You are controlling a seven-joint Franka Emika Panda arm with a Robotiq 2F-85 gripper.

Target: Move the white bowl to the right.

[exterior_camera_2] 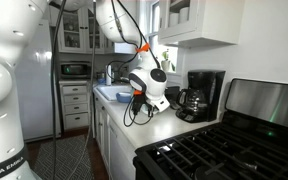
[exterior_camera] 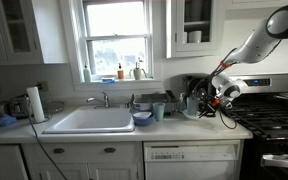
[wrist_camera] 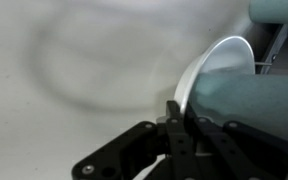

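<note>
The robot's gripper needs to release the teal cup on the countertop [exterior_camera: 217, 106] between the black coffee maker and the stove.
In the wrist view my gripper [wrist_camera: 180, 118] is shut on the rim of the teal cup [wrist_camera: 224, 75]. The cup is teal and is above the light countertop [wrist_camera: 64, 60]. In both exterior views the gripper [exterior_camera: 216, 100] [exterior_camera_2: 149, 95] is low over the counter between the sink and the stove, in front of the black coffee maker [exterior_camera: 194, 92] [exterior_camera_2: 200, 95]. The held teal cup can be made out in exterior view 1.
A second pale cup [exterior_camera: 159, 110] and a dark-blue bowl [exterior_camera: 142, 119] stand by the sink [exterior_camera: 89, 121]. A paper towel roll [exterior_camera: 35, 103] stands at the far side of the sink. The stove [exterior_camera: 269, 112] [exterior_camera_2: 234, 150] borders the counter.
</note>
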